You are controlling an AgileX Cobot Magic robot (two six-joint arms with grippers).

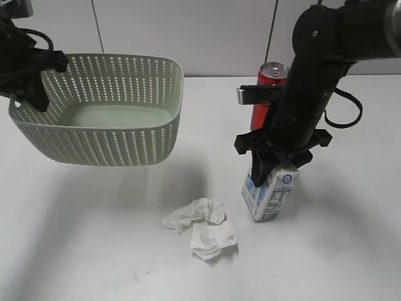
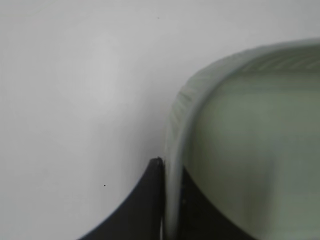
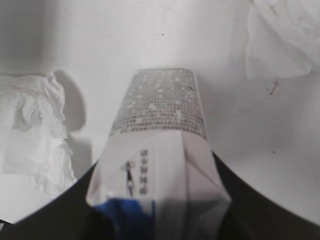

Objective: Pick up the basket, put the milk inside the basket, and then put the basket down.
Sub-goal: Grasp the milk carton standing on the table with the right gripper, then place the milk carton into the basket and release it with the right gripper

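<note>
Next, I let go of the milk with my right gripper inside the pale green basket [image 1: 106, 132], in a spot that is close to my left gripper.
The pale green basket [image 1: 106, 147] hangs tilted above the white table, with a shadow under it. My left gripper [image 1: 37, 81] is shut on its left rim. In the left wrist view the rim [image 2: 175, 130] runs between the two black fingers [image 2: 172, 172]. The milk [image 1: 270, 194], a white and blue carton, is held tilted in the air above the right of the table. My right gripper [image 1: 272, 164] comes down over its top and is shut on it. In the right wrist view the carton [image 3: 160, 115] fills the gap between the fingers [image 3: 155, 167], touching both.
A red soda can [image 1: 266, 84] stands just behind the right arm and the milk. Two crumpled white tissues [image 1: 203, 226] lie on the table left of the milk; they also show in the right wrist view [image 3: 35, 130] on the left of the carton, with a third tissue on the right.
</note>
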